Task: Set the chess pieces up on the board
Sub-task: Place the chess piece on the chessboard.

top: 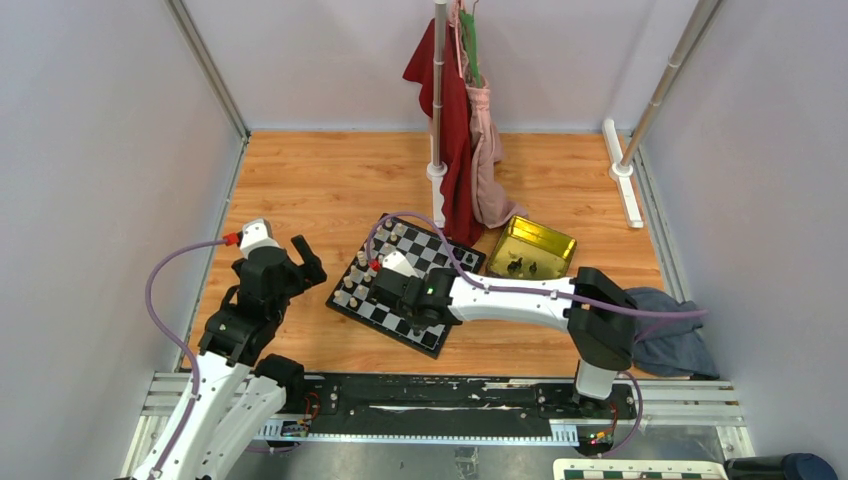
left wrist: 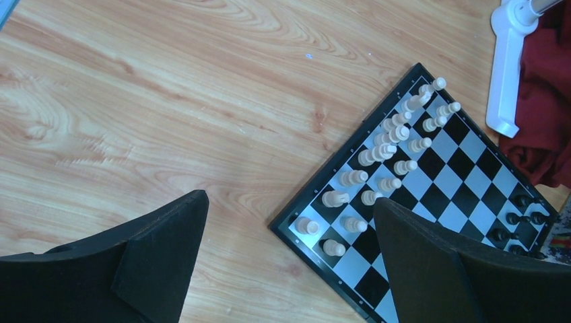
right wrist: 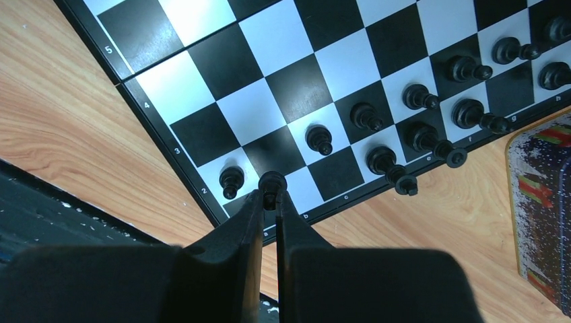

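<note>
Next, my right gripper lets go of the black piece on the dark square [top: 422,322] [right wrist: 274,152] that lies between the pawns by the near corner of the board.
The chequered board [top: 445,262] lies tilted on the wooden floor. It also shows in the left wrist view [left wrist: 464,171] and the right wrist view [right wrist: 269,101]. Several black chess pieces [right wrist: 367,116] stand in two rows along its near-right edge; cream pieces [left wrist: 390,138] line the opposite side. My right gripper [right wrist: 271,195] is shut on a black piece [right wrist: 272,182] and holds it over the board's corner squares next to another black piece [right wrist: 231,180]. My left gripper [left wrist: 289,222] is open and empty, above the floor beside the board's left corner.
A gold tin tray [top: 532,247] with a few dark pieces [top: 520,266] sits right of the board. A white pole base [top: 437,170] with red and pink cloths [top: 465,150] stands behind it. A grey cloth [top: 665,335] lies at the right.
</note>
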Tool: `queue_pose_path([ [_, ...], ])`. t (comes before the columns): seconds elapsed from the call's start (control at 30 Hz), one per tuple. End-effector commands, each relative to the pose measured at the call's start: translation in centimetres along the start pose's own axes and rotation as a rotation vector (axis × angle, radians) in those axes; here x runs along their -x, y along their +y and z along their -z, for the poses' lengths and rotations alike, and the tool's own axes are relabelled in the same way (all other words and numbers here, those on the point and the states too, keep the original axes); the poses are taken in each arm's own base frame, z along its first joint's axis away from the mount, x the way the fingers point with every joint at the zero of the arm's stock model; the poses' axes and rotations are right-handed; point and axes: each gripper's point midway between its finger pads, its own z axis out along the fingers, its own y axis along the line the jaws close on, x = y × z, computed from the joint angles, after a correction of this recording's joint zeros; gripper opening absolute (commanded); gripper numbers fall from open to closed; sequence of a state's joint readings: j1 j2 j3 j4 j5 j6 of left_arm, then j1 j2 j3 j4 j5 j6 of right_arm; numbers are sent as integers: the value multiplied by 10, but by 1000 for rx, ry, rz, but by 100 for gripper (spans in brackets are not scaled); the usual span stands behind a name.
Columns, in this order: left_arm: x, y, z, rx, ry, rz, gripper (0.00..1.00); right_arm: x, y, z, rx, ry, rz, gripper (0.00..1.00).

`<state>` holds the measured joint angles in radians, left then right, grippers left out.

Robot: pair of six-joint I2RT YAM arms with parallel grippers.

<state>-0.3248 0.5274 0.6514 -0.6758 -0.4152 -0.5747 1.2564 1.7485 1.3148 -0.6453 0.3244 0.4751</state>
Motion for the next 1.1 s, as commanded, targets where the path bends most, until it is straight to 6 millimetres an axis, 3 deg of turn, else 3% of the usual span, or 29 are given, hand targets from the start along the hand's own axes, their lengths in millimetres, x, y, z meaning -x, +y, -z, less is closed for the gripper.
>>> queue_pose_path([
  [0.0, 8, 3, 6, 8, -22, -17, 100, 2, 9, -5, -1, 3, 19, 0],
  [1.07, 6, 4, 3, 9, -32, -36, 100, -10, -3, -31, -32, 68, 6, 0],
])
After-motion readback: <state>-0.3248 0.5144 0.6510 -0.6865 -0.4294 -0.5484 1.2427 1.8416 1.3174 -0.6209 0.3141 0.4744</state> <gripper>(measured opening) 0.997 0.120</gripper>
